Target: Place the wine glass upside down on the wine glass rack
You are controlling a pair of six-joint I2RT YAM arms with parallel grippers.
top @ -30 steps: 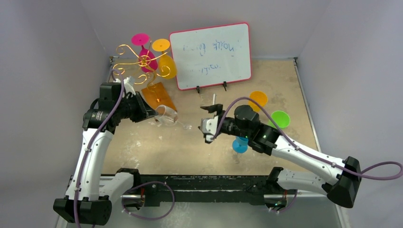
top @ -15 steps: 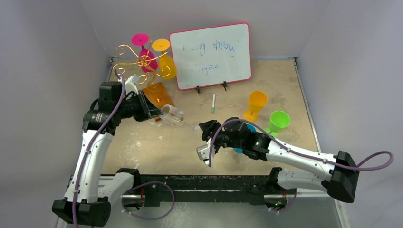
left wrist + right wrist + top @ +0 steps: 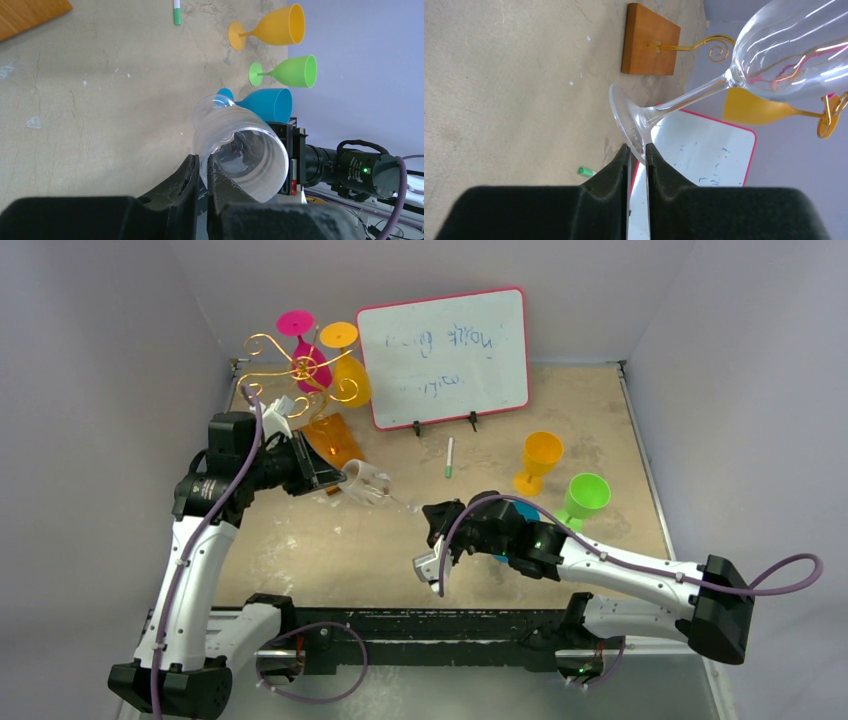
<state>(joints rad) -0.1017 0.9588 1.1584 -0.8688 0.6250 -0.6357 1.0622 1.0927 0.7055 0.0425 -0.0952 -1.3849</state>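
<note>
My right gripper needs to open its fingers, as the wine glass's foot slants across them, and take the foot's edge (image 3: 636,145) deeper before my left gripper opens.
A clear wine glass (image 3: 366,481) hangs tilted above the table, its bowl toward the left arm and its foot (image 3: 626,120) toward the right arm. My left gripper (image 3: 334,477) is shut on the wall of the bowl at the rim (image 3: 235,162), one finger inside and one outside. My right gripper (image 3: 637,151) is shut on the edge of the glass's foot. The wine glass rack (image 3: 300,370), a gold wire tree on a brown wooden base (image 3: 650,40), stands at the back left. A pink glass (image 3: 306,352) and an orange glass (image 3: 351,376) hang on it upside down.
A pink-framed whiteboard (image 3: 445,355) stands at the back, with a green-capped marker (image 3: 449,456) lying in front of it. Upright orange (image 3: 541,460) and green (image 3: 585,493) glasses stand at the right, and a blue glass (image 3: 265,102) sits partly behind the right arm.
My right arm has swung down and left to the glass's foot, and its jaws have closed on it. The left gripper has shifted the glass slightly right.
</note>
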